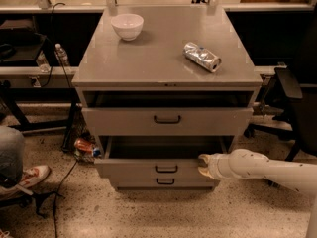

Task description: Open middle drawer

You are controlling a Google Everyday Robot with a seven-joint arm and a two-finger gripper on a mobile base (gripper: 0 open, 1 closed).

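Observation:
My gripper is meeting only the upper corner of the front of the partly open middle drawer, so next I open wider, take the front's end lower [205, 172] and pull further.
The grey metal cabinet [163, 58] has three drawers. The middle drawer [133, 169], with a medium-height front and a small dark handle [166, 168], stands pulled out, and its dark inside shows above the front panel. My gripper [204, 165] is at the right end of that front panel, touching its upper edge, on the end of my white arm [267, 167], which comes in from the right. The taller top drawer [124, 121] is slightly out. The narrow bottom drawer [138, 182] sits below, nearly flush under the middle one.
A white bowl [127, 26] and a crushed silver can [201, 56] lie on the cabinet top. A can [84, 145] and cables lie on the floor at the left. A person's shoe [29, 175] is at far left. A dark chair [292, 98] stands at right.

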